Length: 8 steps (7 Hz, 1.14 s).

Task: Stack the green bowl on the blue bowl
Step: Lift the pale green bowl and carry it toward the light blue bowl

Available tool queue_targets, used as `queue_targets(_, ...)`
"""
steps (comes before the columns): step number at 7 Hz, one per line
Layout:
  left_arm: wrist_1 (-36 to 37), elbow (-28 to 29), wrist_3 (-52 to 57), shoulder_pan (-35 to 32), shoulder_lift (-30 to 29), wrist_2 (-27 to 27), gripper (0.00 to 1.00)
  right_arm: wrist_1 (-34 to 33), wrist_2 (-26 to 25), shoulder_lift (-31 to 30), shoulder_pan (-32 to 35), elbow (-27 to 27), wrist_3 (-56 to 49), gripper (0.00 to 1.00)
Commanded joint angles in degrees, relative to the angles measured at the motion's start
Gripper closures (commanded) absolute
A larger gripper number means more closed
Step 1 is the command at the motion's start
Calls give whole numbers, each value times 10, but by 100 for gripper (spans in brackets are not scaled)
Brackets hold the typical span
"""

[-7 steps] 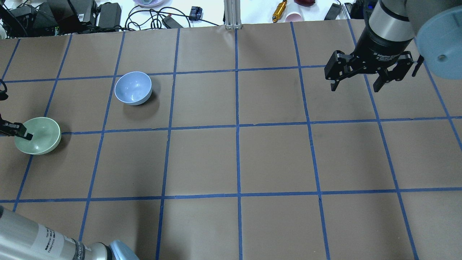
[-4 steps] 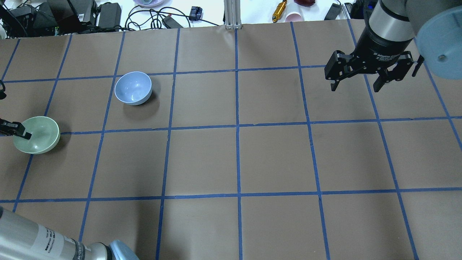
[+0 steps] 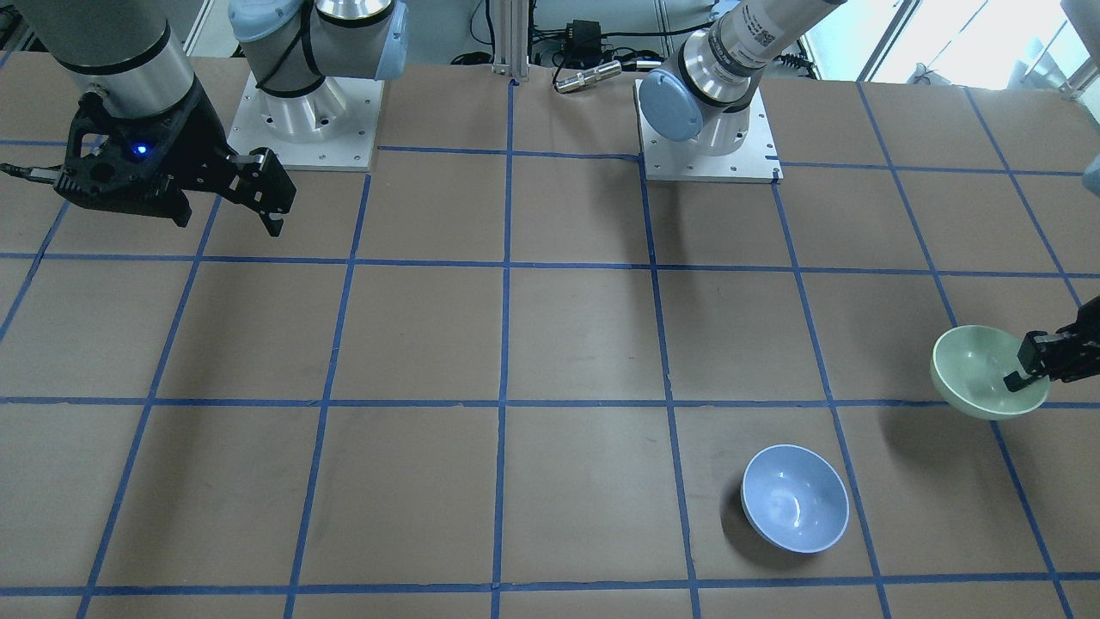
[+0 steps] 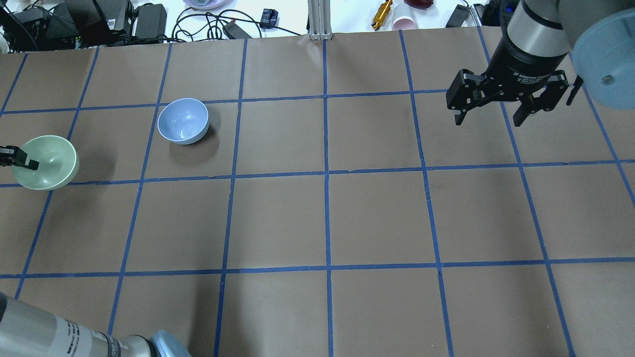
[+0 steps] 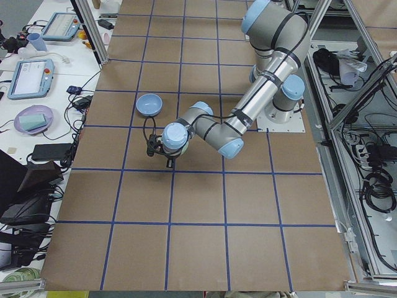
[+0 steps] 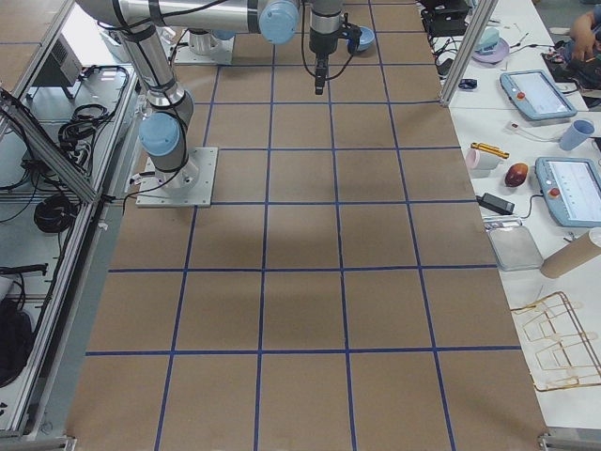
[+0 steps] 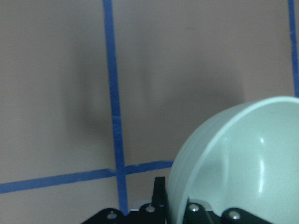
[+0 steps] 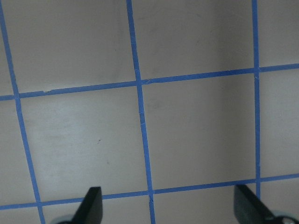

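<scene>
My left gripper has the green bowl. It will let go of it inside the empty blue bowl [image 3: 815, 497], nested within the blue bowl's rim.
My left gripper [image 4: 22, 162] is shut on the rim of the pale green bowl [image 4: 49, 159] and holds it lifted above the table at the far left; its shadow lies apart on the paper. The same gripper [image 3: 1027, 368] and green bowl [image 3: 975, 365] show at the right edge of the front view. The green bowl [image 7: 243, 168] fills the left wrist view's lower right. The blue bowl [image 4: 182, 120] stands upright and empty on the table, right of and beyond the green one; it also shows in the front view [image 3: 795, 498]. My right gripper [image 4: 488, 118] is open and empty, far right.
The brown paper table [image 4: 327, 218] carries a blue tape grid. Cables, chargers and small items [image 4: 149, 20] lie beyond the far edge. An aluminium post [image 4: 319, 20] stands at the back centre. The arm bases [image 3: 305, 116] sit at the robot's side.
My left gripper has lifted the green bowl off the table and carried it away from the robot and slightly left. The right arm has not moved.
</scene>
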Motion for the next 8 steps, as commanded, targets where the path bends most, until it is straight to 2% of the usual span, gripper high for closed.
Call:
queue_targets(1, -61, 49, -51, -69, 6, -8, 98, 0, 0, 0, 0, 0, 0, 0)
queue_targets(3, -87, 78, -89, -90, 4, -11, 99, 0, 0, 0, 0, 0, 0, 0)
queue_targets(6, -79, 108, -239, -182, -11, -16, 100, 0, 0, 0, 0, 0, 0, 0)
queue_targets(7, -79, 115, -280, -204, -20, -46, 100, 0, 0, 0, 0, 0, 0, 0)
queue_targets(8, -78, 115, -312, -218, -28, -48, 100, 0, 0, 0, 0, 0, 0, 0)
